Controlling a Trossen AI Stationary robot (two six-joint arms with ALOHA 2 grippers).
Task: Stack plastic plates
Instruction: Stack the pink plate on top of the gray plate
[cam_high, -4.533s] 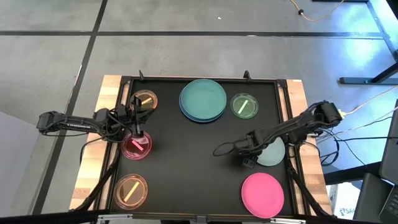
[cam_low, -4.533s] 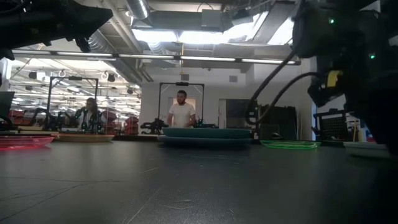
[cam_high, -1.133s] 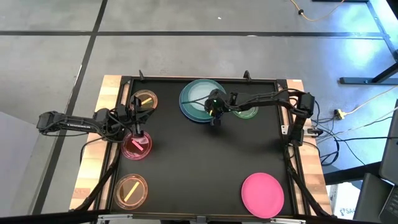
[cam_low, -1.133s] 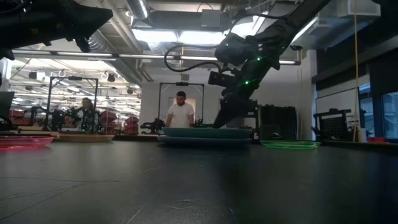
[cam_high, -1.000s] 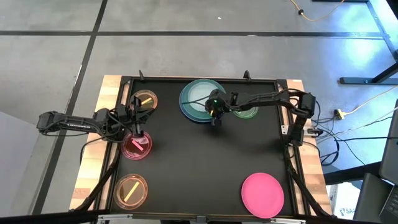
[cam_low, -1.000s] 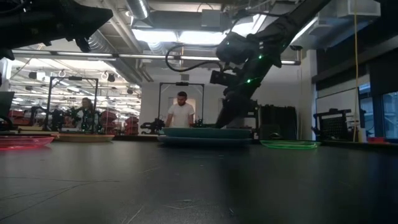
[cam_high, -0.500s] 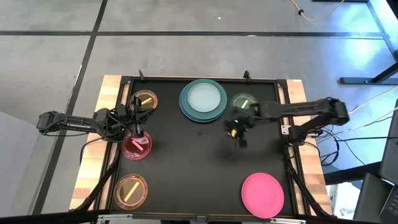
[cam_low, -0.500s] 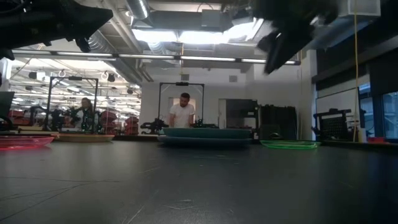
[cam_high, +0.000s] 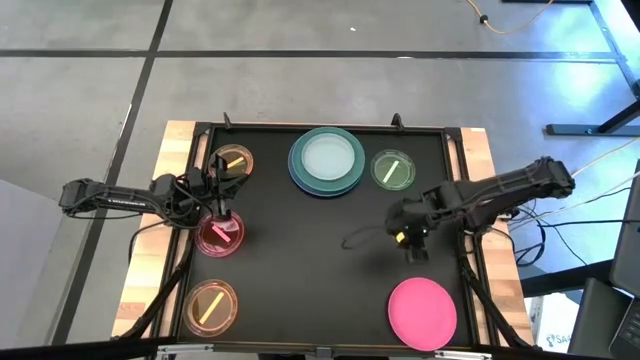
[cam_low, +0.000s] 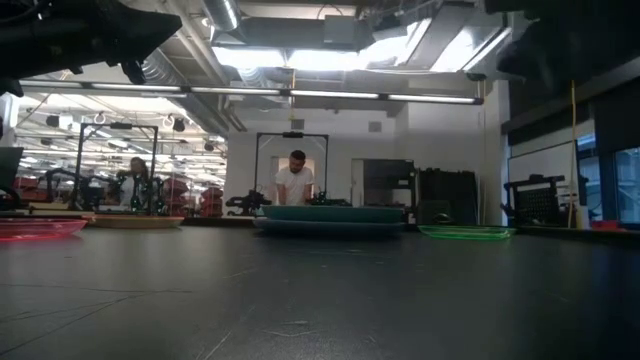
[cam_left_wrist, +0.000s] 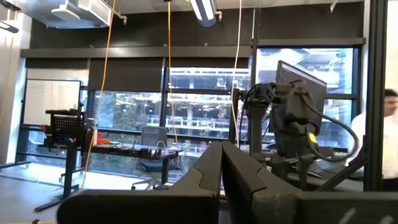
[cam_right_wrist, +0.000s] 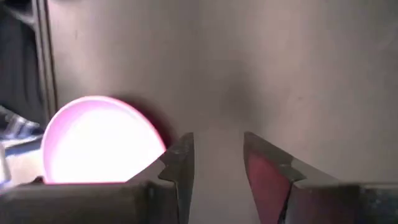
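The robot's right gripper should next move to the pink plate's far rim (cam_high: 426, 279) (cam_right_wrist: 161, 142), the side that faces the plate stack, and close there.
A grey-green plate tops the teal and blue stack (cam_high: 326, 161) (cam_low: 330, 218) at the far middle of the table. The pink plate (cam_high: 422, 311) (cam_right_wrist: 93, 142) lies flat near the near right corner. Small translucent plates lie flat and apart: a green one (cam_high: 393, 169) (cam_low: 465, 232), an orange one (cam_high: 232, 160), a red one (cam_high: 220, 233) (cam_low: 40, 228) and a second orange one (cam_high: 210, 306). My right gripper (cam_high: 412, 247) (cam_right_wrist: 214, 155) is open and empty over bare table, just on the far side of the pink plate. My left gripper (cam_high: 218, 205) (cam_left_wrist: 222, 168) is shut and hovers by the red plate.
The black mat (cam_high: 300, 260) has bare room in its middle and near centre. A raised frame (cam_high: 462, 200) runs along the mat's edges. People (cam_low: 293, 182) stand in the room far behind the table.
My right gripper has drawn away from the stack at the far middle and swung toward the table's right and near edge, ending just short of the pink plate. The grey-green plate has been set on top of the stack. The left arm has kept still.
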